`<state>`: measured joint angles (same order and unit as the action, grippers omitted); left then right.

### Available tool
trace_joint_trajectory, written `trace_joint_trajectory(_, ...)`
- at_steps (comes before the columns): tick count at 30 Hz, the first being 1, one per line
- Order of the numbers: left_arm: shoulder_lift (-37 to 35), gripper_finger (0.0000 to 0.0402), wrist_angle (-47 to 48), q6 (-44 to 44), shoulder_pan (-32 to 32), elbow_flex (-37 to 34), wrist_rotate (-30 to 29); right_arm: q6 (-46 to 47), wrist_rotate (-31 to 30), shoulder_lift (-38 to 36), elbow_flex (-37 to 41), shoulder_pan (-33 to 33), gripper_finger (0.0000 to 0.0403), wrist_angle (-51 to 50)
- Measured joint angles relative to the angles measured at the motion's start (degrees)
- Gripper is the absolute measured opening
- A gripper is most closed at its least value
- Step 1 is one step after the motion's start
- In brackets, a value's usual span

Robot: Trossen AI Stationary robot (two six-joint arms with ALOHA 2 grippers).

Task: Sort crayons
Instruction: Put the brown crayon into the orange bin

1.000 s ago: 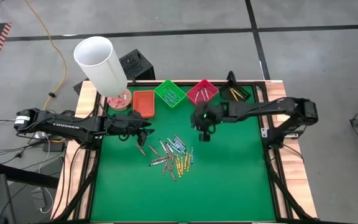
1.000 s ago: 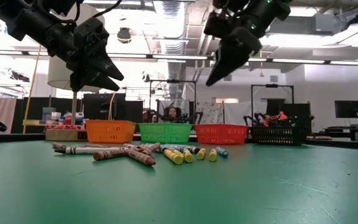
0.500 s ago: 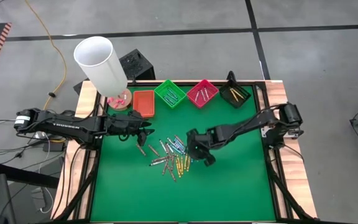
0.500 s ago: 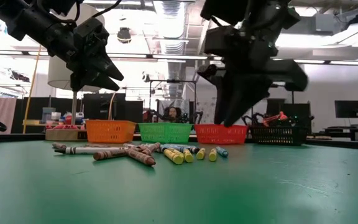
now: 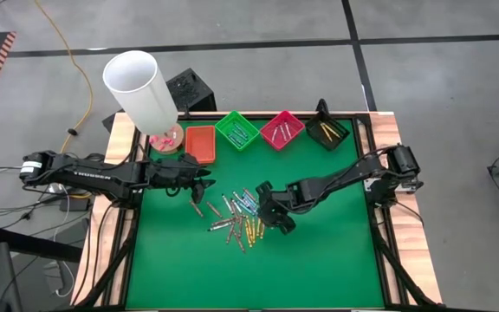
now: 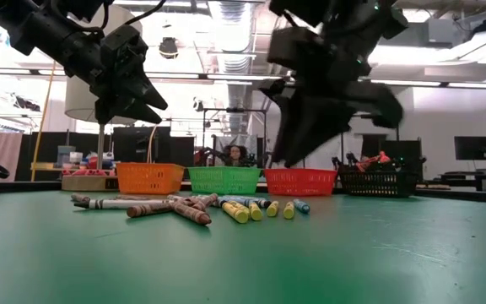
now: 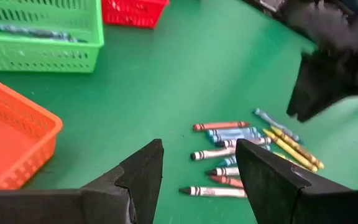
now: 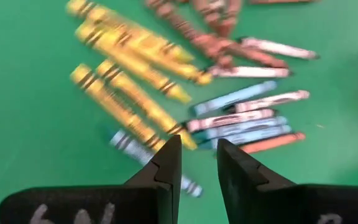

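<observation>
Next, I close my right gripper on the body of the orange-red crayon (image 5: 249, 192) (image 8: 272, 142), which is lying beside the blue crayons at the outer edge of the heap.
The crayons (image 5: 239, 217) lie loose in a small heap on the green mat, yellow, blue, orange-red and greyish ones; the right wrist view shows them as yellow crayons (image 8: 126, 93) beside blue ones (image 8: 241, 127). My right gripper (image 5: 267, 215) hangs just above the heap's right side, pointing steeply down. It (image 8: 197, 158) is open by a narrow gap with nothing between the fingers. My left gripper (image 5: 202, 186) hovers left of the heap, well above the mat. It (image 7: 197, 168) is open wide and holds nothing.
Four small trays stand in a row at the far edge: orange (image 5: 200, 143), green (image 5: 237, 130) holding blue crayons, pink (image 5: 281, 128) and black (image 5: 327, 130) holding yellow ones. A tall white cylinder (image 5: 141, 87) stands at the far left corner. The mat's near half is bare green.
My right gripper has swung from beside the pink tray toward the near edge and leftward, dropping to just above the crayon heap and rolling as it went. In the last half second it has slowed but is still moving leftward. The crayons lie as before.
</observation>
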<state>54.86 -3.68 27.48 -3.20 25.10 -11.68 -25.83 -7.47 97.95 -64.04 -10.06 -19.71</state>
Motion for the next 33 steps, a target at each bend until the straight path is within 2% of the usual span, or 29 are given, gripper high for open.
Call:
trace_joint_trajectory(7,0.01,0.0192,8.81,-3.08,1.22,0.00,4.98,7.98,-0.26,-0.65,-3.36,0.10,0.0098,-4.12)
trace_joint_trajectory(13,0.01,0.0192,9.67,-6.74,5.69,0.01,5.21,8.44,-0.22,-0.70,-5.99,-0.94,0.0098,-6.22)
trace_joint_trajectory(18,-0.01,0.0192,16.84,-6.80,10.24,1.65,1.74,8.47,-0.16,-0.72,-8.38,-1.27,0.0098,-8.54)
trace_joint_trajectory(22,0.01,0.0192,21.75,-3.64,13.42,3.83,-0.73,8.62,-0.58,-0.72,-10.24,-1.09,0.0098,-7.37)
trace_joint_trajectory(25,0.01,0.0192,25.71,0.39,15.38,5.49,-0.73,12.16,-4.22,-0.25,-10.92,-0.07,0.0097,-1.02)
trace_joint_trajectory(29,0.01,0.0192,29.61,7.03,17.19,6.84,-1.99,21.28,-8.86,0.48,-10.98,1.89,0.0097,8.85)
trace_joint_trajectory(33,0.01,0.0192,30.25,11.19,17.90,6.99,-2.65,33.10,-10.71,0.76,-11.01,3.69,0.0097,8.25)
